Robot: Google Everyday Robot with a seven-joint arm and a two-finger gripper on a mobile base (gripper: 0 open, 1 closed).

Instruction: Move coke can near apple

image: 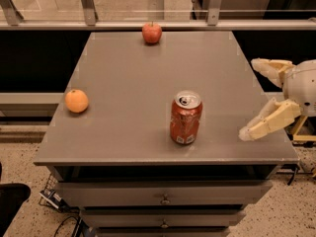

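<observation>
Next, I will move my gripper to the coke can and close it around the middle of its body [185, 118], between the can's top rim and the bottom.
The coke can [185, 118] stands upright on the grey table top [128, 73], toward the front and right of middle. The apple [152, 33] sits at the table's far edge, near the middle. My gripper [252, 98] is at the right edge of the table, to the right of the can and apart from it. Its two cream fingers are spread wide, one [269, 120] low near the table's front right corner and one higher and farther back. It holds nothing.
A round orange fruit [76, 100] sits near the table's left edge. Drawers [163, 199] are below the top. A glass railing with metal posts [89, 4] runs behind the table. Cables lie on the floor at the lower left.
</observation>
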